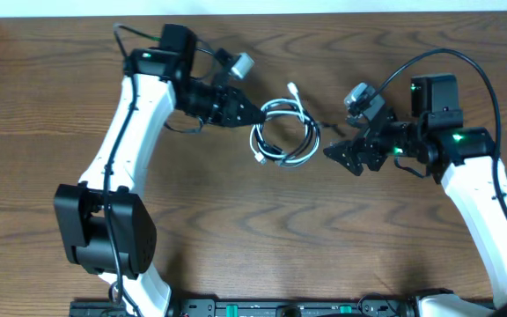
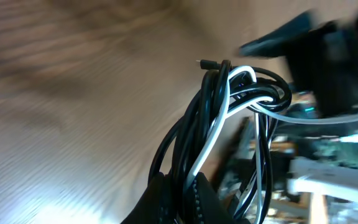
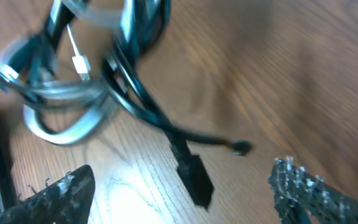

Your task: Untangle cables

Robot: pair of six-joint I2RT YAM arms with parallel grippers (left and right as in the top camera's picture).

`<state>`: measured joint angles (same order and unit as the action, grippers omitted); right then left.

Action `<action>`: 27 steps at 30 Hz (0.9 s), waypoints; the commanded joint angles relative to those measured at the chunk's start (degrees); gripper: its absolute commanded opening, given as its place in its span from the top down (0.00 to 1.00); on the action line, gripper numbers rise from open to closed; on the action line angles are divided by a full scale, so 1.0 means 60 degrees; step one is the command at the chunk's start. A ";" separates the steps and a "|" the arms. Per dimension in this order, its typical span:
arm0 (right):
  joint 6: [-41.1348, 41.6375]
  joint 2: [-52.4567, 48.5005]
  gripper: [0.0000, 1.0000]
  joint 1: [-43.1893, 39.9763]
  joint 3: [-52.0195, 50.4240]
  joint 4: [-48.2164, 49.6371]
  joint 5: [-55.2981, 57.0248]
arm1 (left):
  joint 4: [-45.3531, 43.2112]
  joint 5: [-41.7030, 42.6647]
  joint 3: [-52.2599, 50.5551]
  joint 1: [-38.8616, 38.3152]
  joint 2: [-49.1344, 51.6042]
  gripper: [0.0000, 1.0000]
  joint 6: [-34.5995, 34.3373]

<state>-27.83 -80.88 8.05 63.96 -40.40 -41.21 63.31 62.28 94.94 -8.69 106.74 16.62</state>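
I should close my right gripper on the black plug end (image 1: 315, 137) next, because it hangs loose between the open fingers while my left gripper clamps black and white strands of cable together.
The black cable (image 1: 312, 134) and the white cable (image 1: 278, 108) hang coiled together in one loop above the table's middle. A white plug (image 1: 293, 88) sticks out at the loop's top. My left gripper (image 1: 255, 115) is shut on the loop's left side. In the left wrist view its fingers (image 2: 182, 190) clamp black strands (image 2: 188, 134) and a white strand (image 2: 213, 134). My right gripper (image 1: 335, 154) is open just right of the loop. In the right wrist view its fingers (image 3: 179, 194) straddle the black plug end (image 3: 194, 177) hanging above the wood. The black cable (image 3: 138, 99) and the white cable (image 3: 67, 130) hang beyond.
The wooden table (image 1: 236, 229) ends at a pale wall along the top edge (image 1: 324, 7). The left arm's base (image 1: 192, 307) stands at the front left. A black equipment rail (image 1: 280, 308) runs along the front edge.
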 commanded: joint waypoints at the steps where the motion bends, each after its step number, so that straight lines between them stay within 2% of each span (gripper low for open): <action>1: -0.0539 -0.0415 0.15 0.0047 0.0131 0.0168 -0.0696 | 0.0138 0.1548 0.0018 0.0007 0.0066 0.93 0.0226; 7: -0.0747 -0.0685 0.18 0.0047 0.0135 0.1104 -0.1137 | 0.0233 0.1512 0.0018 -0.0018 0.0069 0.93 0.0226; 12: -0.0444 -0.0681 0.25 -0.0146 0.0146 0.2033 -0.1129 | 0.0240 0.1184 0.0018 -0.0018 0.0069 0.93 0.0142; 14: -0.0182 -0.0678 0.34 -0.0339 0.0146 0.2299 -0.1129 | 0.0255 0.1184 0.0018 -0.0018 0.0069 0.92 0.0142; 16: -0.0076 -0.0656 0.49 -0.0565 0.0146 0.2397 -0.1202 | 0.0266 0.1126 0.0018 -0.0018 0.0069 0.93 0.0146; 20: -0.0073 -0.0459 0.65 -0.0805 0.0146 0.2677 -0.2386 | 0.0237 0.0146 0.0018 -0.0018 0.0069 0.93 0.0120; 22: 0.0397 -0.0251 0.97 -0.0856 0.0146 0.2983 -0.2871 | 0.0211 -0.0004 0.0007 -0.0018 0.0069 0.93 0.0113; 27: 0.2226 0.0339 0.99 -0.0769 0.0146 0.3632 -0.2838 | -0.0029 -0.0007 0.0000 -0.0018 0.0069 0.92 0.0113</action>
<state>-22.39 -82.35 3.14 63.99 -19.40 -54.70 63.61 62.83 94.94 -8.78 106.74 16.58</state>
